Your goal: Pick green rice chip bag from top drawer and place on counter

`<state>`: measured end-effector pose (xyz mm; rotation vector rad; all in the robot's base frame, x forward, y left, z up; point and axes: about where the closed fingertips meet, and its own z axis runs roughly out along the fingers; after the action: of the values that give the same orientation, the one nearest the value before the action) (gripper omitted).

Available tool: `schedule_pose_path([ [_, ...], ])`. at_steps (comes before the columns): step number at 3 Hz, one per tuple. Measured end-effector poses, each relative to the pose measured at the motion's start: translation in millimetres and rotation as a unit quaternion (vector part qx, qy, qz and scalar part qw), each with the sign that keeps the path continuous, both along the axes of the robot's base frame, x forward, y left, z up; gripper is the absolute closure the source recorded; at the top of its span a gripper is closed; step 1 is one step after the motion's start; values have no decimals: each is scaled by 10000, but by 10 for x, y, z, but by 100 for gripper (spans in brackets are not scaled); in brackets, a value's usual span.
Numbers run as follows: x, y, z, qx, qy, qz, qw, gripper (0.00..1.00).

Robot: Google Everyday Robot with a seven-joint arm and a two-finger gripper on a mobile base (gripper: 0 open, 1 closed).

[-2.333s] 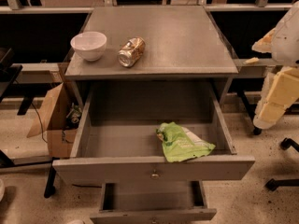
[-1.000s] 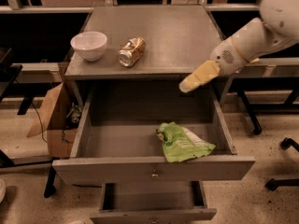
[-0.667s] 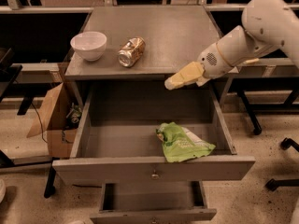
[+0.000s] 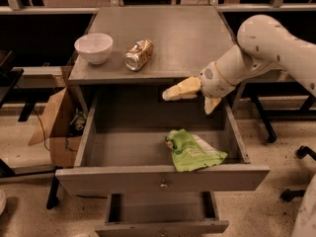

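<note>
The robot's gripper should next reach into the open top drawer and close on the middle (image 4: 194, 149) of the green rice chip bag.
The green rice chip bag (image 4: 193, 151) lies crumpled inside the open top drawer (image 4: 123, 177), near its front right. My gripper (image 4: 188, 103) hangs above the back of the drawer, just below the counter's front edge, above and behind the bag and not touching it. Its two cream fingers (image 4: 179, 89) are spread apart and empty. The counter (image 4: 177, 33) is the grey top of the cabinet.
A white bowl (image 4: 94, 47) and a crushed gold can (image 4: 138, 54) sit on the counter's left front. A narrower lower drawer (image 4: 163, 222) is slightly open. A cardboard box (image 4: 53, 127) stands on the floor at left; chair bases are at right.
My arm has swung in from the right and moved left and down, from beside the counter's right edge to above the open drawer. The bag has not moved.
</note>
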<state>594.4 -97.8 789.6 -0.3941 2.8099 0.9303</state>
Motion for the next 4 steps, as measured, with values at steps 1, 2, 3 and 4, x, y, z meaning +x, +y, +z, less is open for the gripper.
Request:
schedule_pose_path([
  [1, -11, 13, -20, 12, 153, -154, 9998, 0],
  [2, 8, 65, -15, 89, 76, 14, 9999, 0],
  [3, 77, 182, -318, -89, 170, 270, 9995, 0],
  [4, 60, 184, -712, -323, 436, 285, 9981, 0],
])
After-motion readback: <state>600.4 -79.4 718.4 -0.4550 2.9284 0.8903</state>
